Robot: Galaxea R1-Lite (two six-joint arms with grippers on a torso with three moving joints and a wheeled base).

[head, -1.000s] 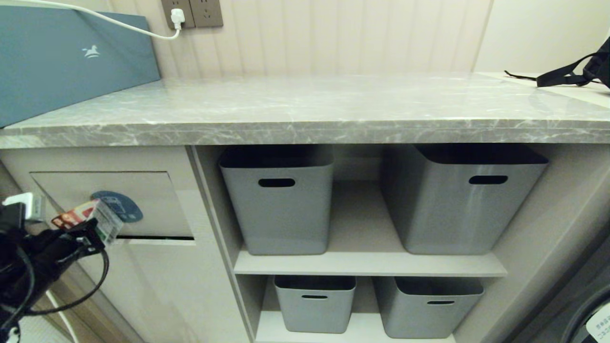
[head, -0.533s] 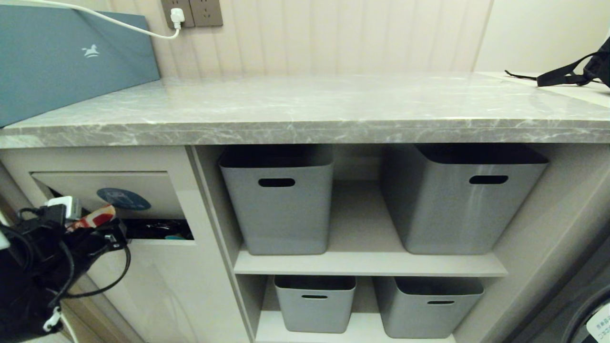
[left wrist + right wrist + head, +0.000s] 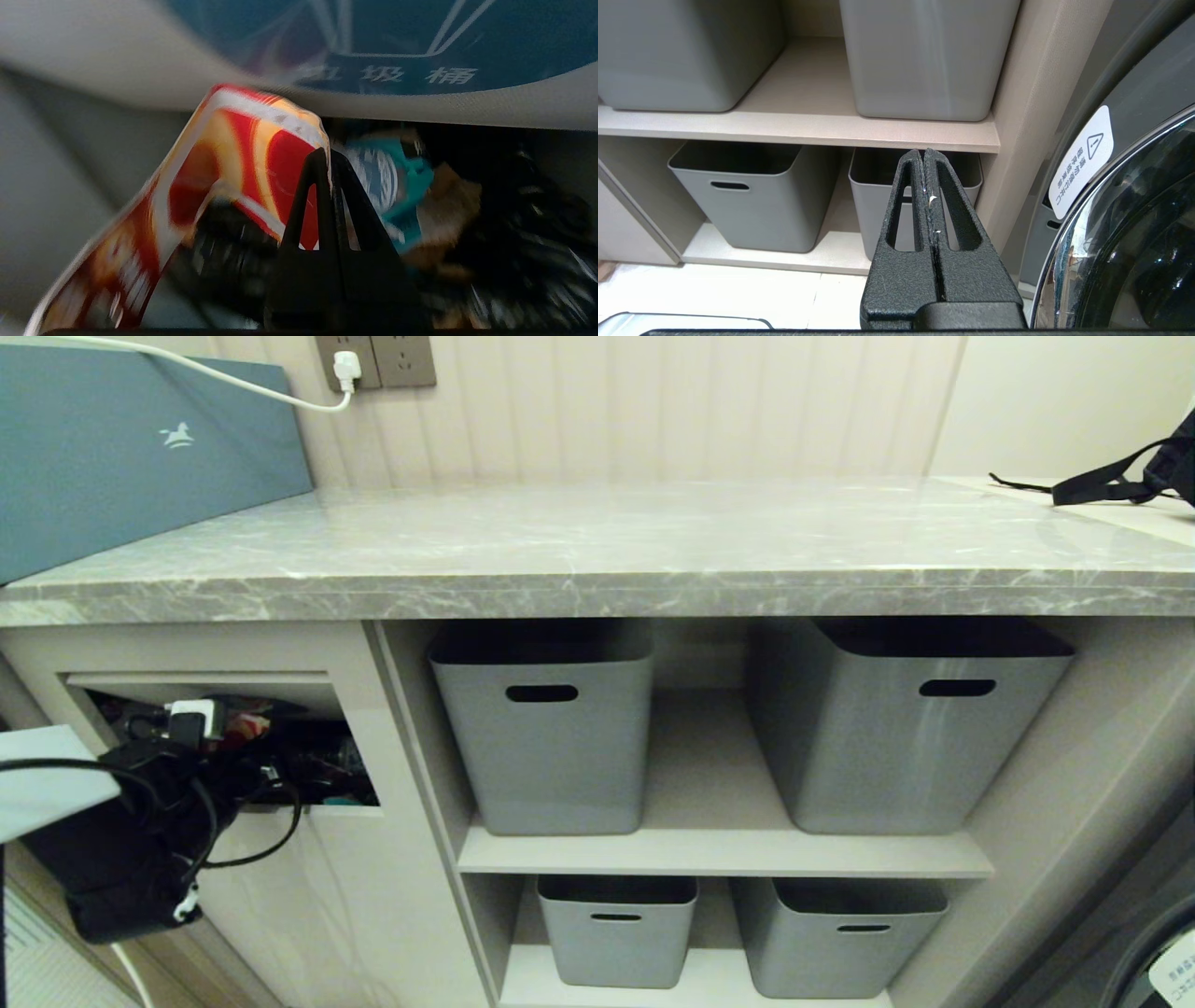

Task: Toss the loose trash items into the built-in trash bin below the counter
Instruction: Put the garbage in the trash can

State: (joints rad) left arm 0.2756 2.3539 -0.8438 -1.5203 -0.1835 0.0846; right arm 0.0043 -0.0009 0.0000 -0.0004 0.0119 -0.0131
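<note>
Next, my left gripper releases the plastic wrapper under the beige flap, on the trash (image 3: 298, 751) (image 3: 297, 173) beside the teal piece.
My left gripper (image 3: 327, 154) is shut on a red, orange and white plastic wrapper (image 3: 243, 154), pinching one edge of it. It reaches into the built-in trash bin (image 3: 317, 775), under the left end of the grey marble-look counter (image 3: 597, 588). The beige flap with its blue sticker (image 3: 397, 46) is pushed inward and lies just above the wrapper. In the head view the left arm (image 3: 140, 821) fills the opening, and a bit of red wrapper (image 3: 245, 724) shows inside. The plastic wrapper shows in the left wrist view. My right gripper (image 3: 923, 151) is shut and empty, parked low before the lower shelf.
Other trash, one piece teal (image 3: 402, 186), lies in the dark of the bin. Grey tubs (image 3: 541, 728) (image 3: 910, 728) fill the open shelves to the right. A blue-grey box (image 3: 140, 457) and a black strap (image 3: 1111, 481) sit on the counter. A washing machine door (image 3: 1134, 233) stands at the right.
My left gripper has pushed forward with the wrapper from in front of the flap into the opening. The flap has swung inward, and its blue sticker is now just a dark sliver in the head view.
</note>
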